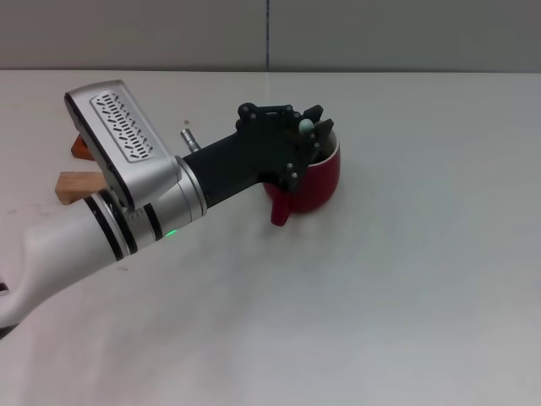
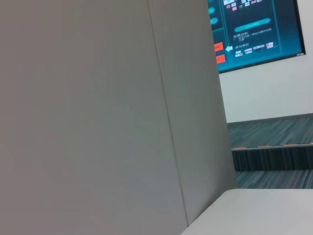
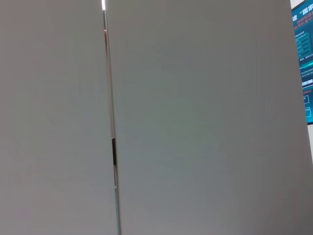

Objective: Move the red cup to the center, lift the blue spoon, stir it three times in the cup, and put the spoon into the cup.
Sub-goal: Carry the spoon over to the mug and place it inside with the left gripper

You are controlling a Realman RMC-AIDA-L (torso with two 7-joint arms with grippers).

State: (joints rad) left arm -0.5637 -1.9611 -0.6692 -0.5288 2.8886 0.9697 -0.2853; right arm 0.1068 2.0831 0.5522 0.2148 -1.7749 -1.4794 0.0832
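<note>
The robot's left gripper should release the blue spoon, now held at the cup's mouth, inside the red cup, leaning (image 1: 279, 152) against the cup's rim on the cup's handle side.
The red cup (image 1: 318, 181) stands on the white table (image 1: 397, 288) a little back and right of the middle, its thick red handle pointing toward me. My left gripper (image 1: 310, 135) reaches in from the left and hangs over the cup's mouth, covering most of the rim. It is shut on the blue spoon (image 1: 304, 125), of which only the pale handle end shows between the fingers. The rest of the spoon is hidden by the gripper and the cup. My right gripper is out of view.
Two wooden blocks lie at the left behind my left arm, a light one (image 1: 74, 186) and an orange-brown one (image 1: 80, 145). The left wrist view shows a grey wall panel (image 2: 98, 117), a table corner (image 2: 259, 213), a lit screen and carpeted floor; the right wrist view shows wall and part of a screen.
</note>
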